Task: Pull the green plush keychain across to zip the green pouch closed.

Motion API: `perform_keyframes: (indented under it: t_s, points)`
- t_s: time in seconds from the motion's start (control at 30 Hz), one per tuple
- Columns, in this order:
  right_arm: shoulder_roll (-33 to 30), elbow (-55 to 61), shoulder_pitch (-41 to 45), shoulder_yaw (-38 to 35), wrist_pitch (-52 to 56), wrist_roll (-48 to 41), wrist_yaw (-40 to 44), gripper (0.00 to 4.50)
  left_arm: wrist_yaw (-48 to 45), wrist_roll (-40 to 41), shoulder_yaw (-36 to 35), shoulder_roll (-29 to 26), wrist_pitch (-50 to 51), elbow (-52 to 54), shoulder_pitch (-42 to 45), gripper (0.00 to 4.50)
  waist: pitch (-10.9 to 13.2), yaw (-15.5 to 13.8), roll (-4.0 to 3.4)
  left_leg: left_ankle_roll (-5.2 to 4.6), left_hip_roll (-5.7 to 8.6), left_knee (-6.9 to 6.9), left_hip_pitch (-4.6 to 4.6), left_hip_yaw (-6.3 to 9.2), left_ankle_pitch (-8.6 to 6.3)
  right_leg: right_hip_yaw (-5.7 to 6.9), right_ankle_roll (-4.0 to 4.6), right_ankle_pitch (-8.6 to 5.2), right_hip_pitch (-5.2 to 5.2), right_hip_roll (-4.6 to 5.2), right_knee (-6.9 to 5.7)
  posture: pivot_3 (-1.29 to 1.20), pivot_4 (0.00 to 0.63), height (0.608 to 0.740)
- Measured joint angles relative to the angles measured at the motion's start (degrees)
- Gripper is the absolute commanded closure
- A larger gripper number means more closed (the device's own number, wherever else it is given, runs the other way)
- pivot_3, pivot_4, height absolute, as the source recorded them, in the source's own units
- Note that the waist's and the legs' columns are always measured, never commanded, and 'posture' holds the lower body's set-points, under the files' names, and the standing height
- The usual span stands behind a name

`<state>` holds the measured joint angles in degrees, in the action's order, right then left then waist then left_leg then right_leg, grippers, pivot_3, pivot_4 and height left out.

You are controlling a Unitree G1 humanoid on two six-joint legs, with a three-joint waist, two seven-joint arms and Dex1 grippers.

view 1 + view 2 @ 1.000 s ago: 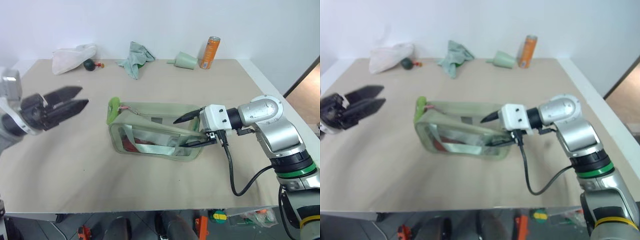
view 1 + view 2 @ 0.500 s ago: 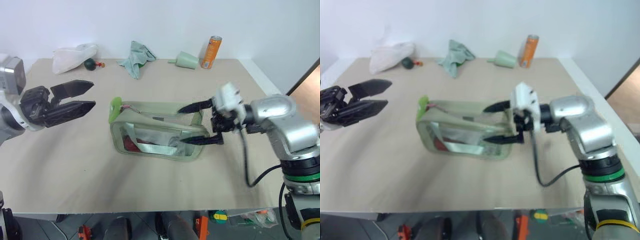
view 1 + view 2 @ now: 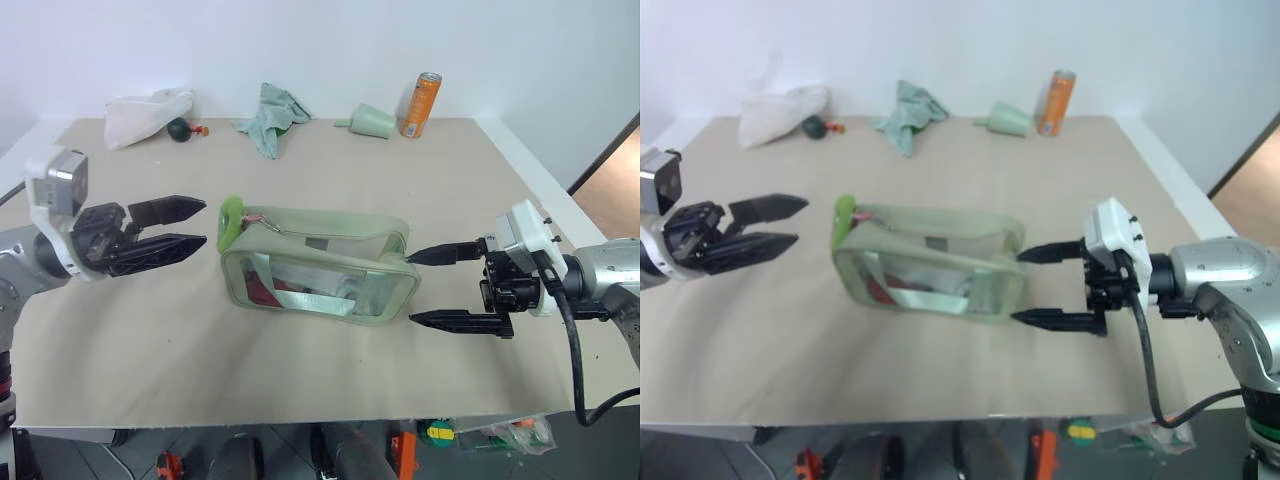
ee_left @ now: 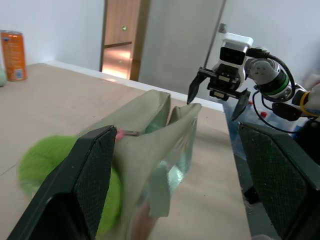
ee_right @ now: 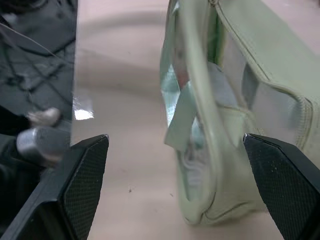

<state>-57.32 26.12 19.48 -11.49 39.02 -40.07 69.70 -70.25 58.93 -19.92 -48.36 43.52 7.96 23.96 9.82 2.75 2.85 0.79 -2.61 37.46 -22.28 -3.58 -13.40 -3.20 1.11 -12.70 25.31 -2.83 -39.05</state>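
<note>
The green pouch's top is wide open and its front rim stands loose, so the robot's right gripper needs to pinch the front rim's end (image 3: 401, 268) before the left gripper moves the keychain.
The green pouch (image 3: 320, 268) lies in the middle of the table, its clear panel facing me. The green plush keychain (image 3: 231, 215) sits at the pouch's left end, joined to the zipper by a pinkish link. My left gripper (image 3: 203, 223) hovers open just left of the keychain, pointing at it without touching. In the left wrist view the keychain (image 4: 45, 160) is close ahead and the pouch's top (image 4: 160, 112) gapes. My right gripper (image 3: 410, 288) stands open just off the pouch's right end, one finger above the other, holding nothing.
Along the back edge stand an orange can (image 3: 421, 104), a pale green cone cup (image 3: 371, 121), a teal rag (image 3: 272, 115), a dark green round toy (image 3: 180, 128) and a white bag (image 3: 145, 112). The table's right edge (image 3: 545, 190) is near my right arm.
My right gripper has let go of the pouch's right end, drawn back to the right and rolled. My left gripper has moved right, closer to the keychain.
</note>
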Motion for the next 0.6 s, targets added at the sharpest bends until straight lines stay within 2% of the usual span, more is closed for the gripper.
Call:
perform_keyframes:
  t_s: [0.3,0.47,0.5,0.6]
  points:
    - [0.38,0.05,-0.35,1.78,-1.97,1.49,-2.36,0.04,1.3,0.14,0.37,0.53,0.15,1.06,0.6,0.5,0.0,-0.01,0.01,0.04,0.01,-0.04,-0.07,0.02,-0.03,-0.01,0.09,-0.07,0.02,0.0,0.01,0.0,0.15,0.74]
    - [0.95,-1.55,1.02,3.19,-4.19,2.75,-2.36,1.5,2.58,1.31,-0.14,0.67,0.31,1.53,0.6,0.5,0.01,-0.01,0.01,0.05,0.02,-0.03,-0.07,0.01,-0.04,-0.02,0.09,-0.07,0.02,0.0,0.01,0.0,0.15,0.74]
    - [1.16,-1.82,1.39,3.42,-4.72,2.98,-2.32,1.99,2.74,1.62,-0.31,0.67,0.31,1.76,0.6,0.5,0.01,-0.03,0.01,0.04,0.02,-0.03,-0.06,0.01,-0.04,-0.02,0.08,-0.07,0.02,0.01,0.01,0.0,0.15,0.74]
    - [1.43,-2.54,1.8,3.91,-5.68,3.25,-2.19,2.94,3.31,1.98,-0.36,0.67,0.32,2.13,0.46,0.5,0.01,-0.03,0.01,0.05,0.02,-0.03,-0.06,0.02,-0.04,-0.01,0.09,-0.07,0.02,0.0,0.01,0.0,0.15,0.74]
